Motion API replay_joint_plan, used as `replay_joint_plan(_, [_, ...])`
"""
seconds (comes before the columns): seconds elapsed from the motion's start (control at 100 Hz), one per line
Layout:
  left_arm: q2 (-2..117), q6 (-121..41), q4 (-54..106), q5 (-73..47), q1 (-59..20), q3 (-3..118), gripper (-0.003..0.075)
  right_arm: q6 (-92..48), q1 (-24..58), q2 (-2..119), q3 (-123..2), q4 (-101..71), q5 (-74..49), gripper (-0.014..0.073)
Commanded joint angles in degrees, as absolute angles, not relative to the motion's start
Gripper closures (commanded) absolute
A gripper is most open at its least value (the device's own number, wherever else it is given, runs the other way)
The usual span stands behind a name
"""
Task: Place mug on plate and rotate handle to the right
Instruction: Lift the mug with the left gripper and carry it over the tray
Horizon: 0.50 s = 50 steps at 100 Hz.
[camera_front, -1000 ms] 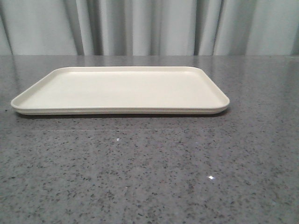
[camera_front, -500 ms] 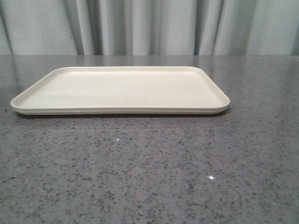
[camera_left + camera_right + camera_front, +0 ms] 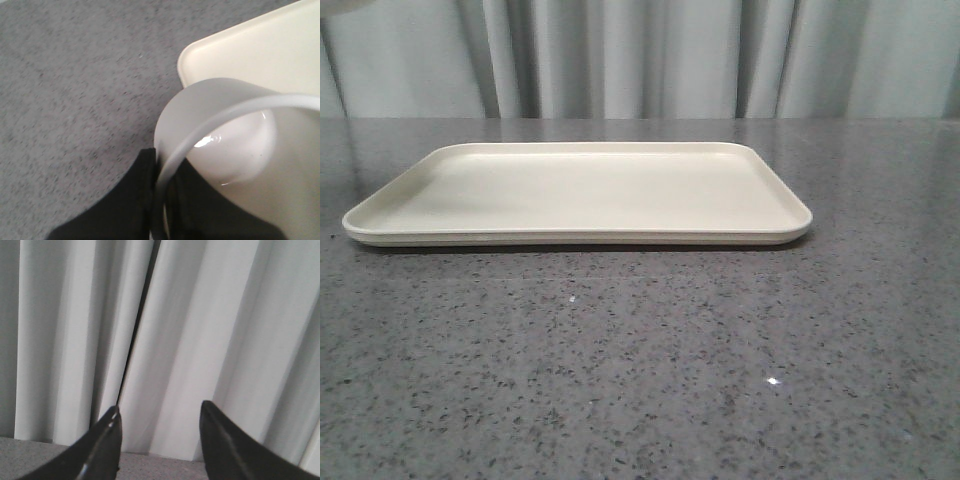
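My left gripper is to release the white mug midway (image 3: 579, 203) along the cream plate. It will do so a little closer to the plate's near edge. The mug now hangs beside the plate.
The cream plate (image 3: 580, 190) lies flat on the grey table with nothing on it. In the left wrist view my left gripper (image 3: 162, 200) is shut on the rim of the white mug (image 3: 220, 135), one black finger (image 3: 135, 200) outside the wall and one inside. The mug hangs above the table beside a rounded corner of the plate (image 3: 260, 50). Its handle and printed face are hidden. A pale sliver (image 3: 335, 5) at the top left corner of the front view may be the mug. My right gripper (image 3: 160, 415) is open and empty, raised and facing the curtain.
The speckled grey table (image 3: 640, 380) stretches in front of and around the plate. A pleated grey curtain (image 3: 640, 60) hangs behind the table's far edge. Neither arm shows in the front view.
A pale sliver has appeared at the top left corner of the front view. The plate has not moved.
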<state>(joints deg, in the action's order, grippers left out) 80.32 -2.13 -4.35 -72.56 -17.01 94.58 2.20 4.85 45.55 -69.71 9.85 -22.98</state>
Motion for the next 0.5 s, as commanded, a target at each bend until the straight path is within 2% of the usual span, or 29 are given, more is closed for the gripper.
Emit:
replay_joint_plan(0.0, [81.9,-2.2,-3.5,-69.85,-21.1,98.97,0.0729,1.79,4.95,45.57,-70.86,10.71,-19.31,0.0221])
replay_joint_plan(0.26, [90.81,-2.2,-1.95,-66.03,-29.32,101.6,0.0729,1.79,4.95,45.57,-70.86,10.71,-20.22,0.0221])
replay_joint_plan(0.49, [96.76,-2.2,0.0,-63.83,-31.54,101.6,0.0729,1.79,4.95,45.57,-70.86,10.71,-20.62,0.0221])
